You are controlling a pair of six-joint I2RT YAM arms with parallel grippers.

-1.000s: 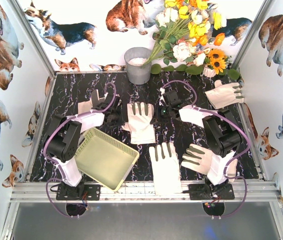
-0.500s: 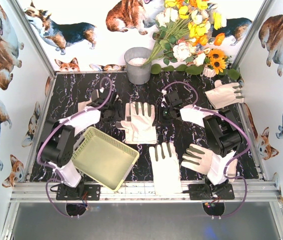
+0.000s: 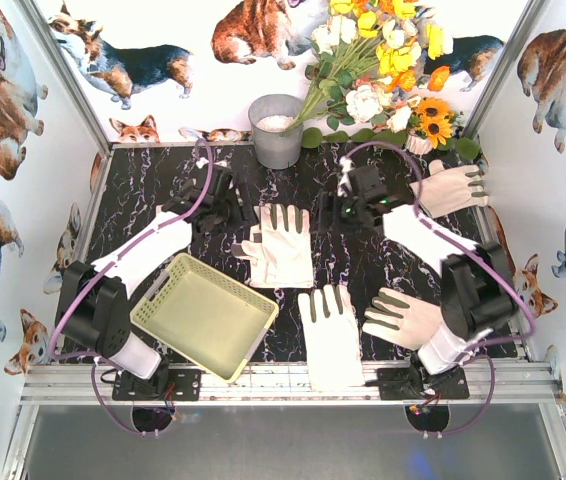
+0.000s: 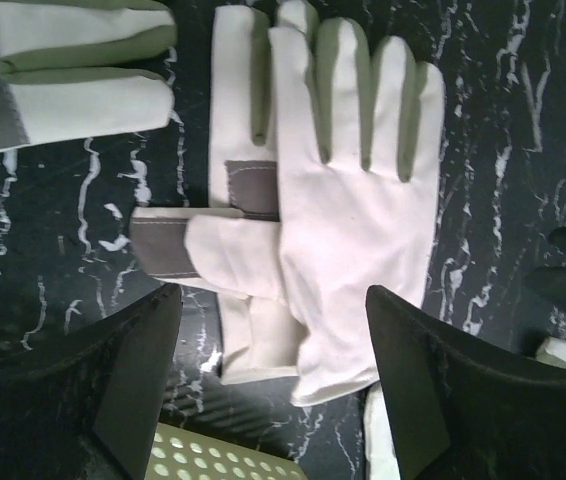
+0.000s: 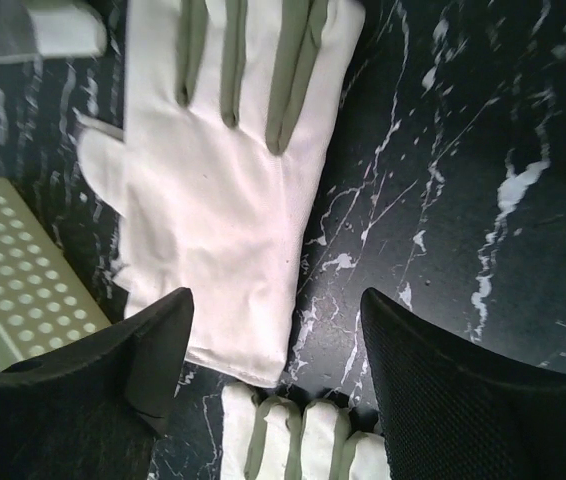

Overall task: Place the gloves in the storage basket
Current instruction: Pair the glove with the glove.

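Note:
Next, my left gripper pinches the top thumb (image 4: 213, 250) and pulls it across to match, because the top glove's thumb ends short of the lower glove's thumb tip.
Both grippers hang open and empty over the dark marble table. My left gripper (image 3: 235, 208) (image 4: 273, 340) is just left of two overlapping cream gloves (image 3: 279, 246) (image 4: 333, 200). My right gripper (image 3: 348, 207) (image 5: 278, 340) is to their right, beside the top glove's fingers. Other gloves lie front centre (image 3: 330, 335) (image 5: 303, 440), front right (image 3: 403, 318) and far right (image 3: 450, 187). In the left wrist view one more glove (image 4: 53, 70) shows at top left. The pale yellow-green storage basket (image 3: 168, 305) (image 4: 213, 465) (image 5: 13, 270) sits tilted at front left, with nothing in it.
A grey metal bucket (image 3: 276, 130) stands at the back centre, with a bunch of artificial flowers (image 3: 383, 70) leaning beside it. Walls printed with dogs enclose the table on three sides. An aluminium rail (image 3: 283, 380) runs along the near edge.
Both grippers have opened from shut and lifted, away from the centre gloves. The left arm has risen almost straight up; the centre gloves shifted slightly and now lie free.

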